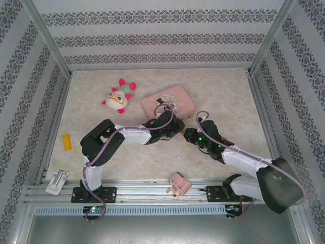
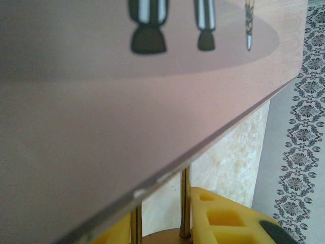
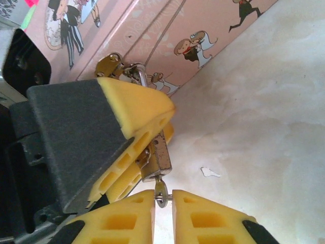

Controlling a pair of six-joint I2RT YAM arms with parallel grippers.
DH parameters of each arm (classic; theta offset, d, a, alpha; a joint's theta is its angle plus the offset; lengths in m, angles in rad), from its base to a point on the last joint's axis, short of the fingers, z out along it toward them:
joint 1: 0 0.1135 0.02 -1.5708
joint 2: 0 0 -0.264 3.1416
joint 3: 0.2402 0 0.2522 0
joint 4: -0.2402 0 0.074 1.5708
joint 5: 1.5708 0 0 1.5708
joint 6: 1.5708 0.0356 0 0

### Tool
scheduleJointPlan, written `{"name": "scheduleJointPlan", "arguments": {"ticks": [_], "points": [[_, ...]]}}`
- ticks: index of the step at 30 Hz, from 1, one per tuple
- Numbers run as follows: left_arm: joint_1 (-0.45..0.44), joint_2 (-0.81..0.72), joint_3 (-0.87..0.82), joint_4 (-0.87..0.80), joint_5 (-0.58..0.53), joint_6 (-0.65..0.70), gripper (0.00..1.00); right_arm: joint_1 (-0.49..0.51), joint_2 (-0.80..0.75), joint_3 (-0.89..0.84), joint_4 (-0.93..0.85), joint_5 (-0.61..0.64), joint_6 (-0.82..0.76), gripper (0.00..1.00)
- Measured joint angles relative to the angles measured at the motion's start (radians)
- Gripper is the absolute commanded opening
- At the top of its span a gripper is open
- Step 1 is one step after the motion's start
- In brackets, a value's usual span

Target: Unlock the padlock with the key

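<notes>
My left gripper spans the padlock's narrow edges, close beside the tin. Next, I open it, back away and pinch the padlock's flat sides [image 3: 145, 161] before I turn the key.
The small brass padlock [image 3: 158, 157] hangs from the clasp of the pink illustrated tin [image 3: 203, 25], pinched between the yellow fingers [image 3: 134, 109] of my left gripper. The tiny grey key [image 3: 161, 194] sticks into the padlock's underside, and my right gripper [image 3: 162, 206] is shut on its round head. In the left wrist view the thin shackle [image 2: 185, 203] rises from the padlock body to the tin's edge [image 2: 203, 147], with my left gripper [image 2: 162, 231] closed around the body. From above, both grippers, left [image 1: 170, 125] and right [image 1: 189, 134], meet just in front of the tin [image 1: 167, 101].
A white and pink plush toy [image 1: 118, 95] lies left of the tin. An orange block [image 1: 66, 142] sits at the far left. A pink plug-like block [image 1: 179, 184] and a white part [image 1: 57, 181] rest by the front rail. Patterned walls enclose the table.
</notes>
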Motion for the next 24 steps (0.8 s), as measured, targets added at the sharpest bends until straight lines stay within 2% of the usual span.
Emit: {"name": "scheduleJointPlan", "arguments": {"ticks": [18, 21, 24], "points": [[0.0, 0.0, 0.0, 0.002, 0.002, 0.0, 0.06, 0.0, 0.049, 0.004, 0.043, -0.019, 0.01, 0.12], [0.0, 0.0, 0.0, 0.002, 0.002, 0.001, 0.06, 0.005, 0.061, 0.007, 0.046, -0.026, 0.016, 0.04], [0.002, 0.0, 0.0, 0.003, 0.003, 0.003, 0.06, 0.006, 0.062, 0.01, 0.047, -0.026, 0.023, 0.0]]}}
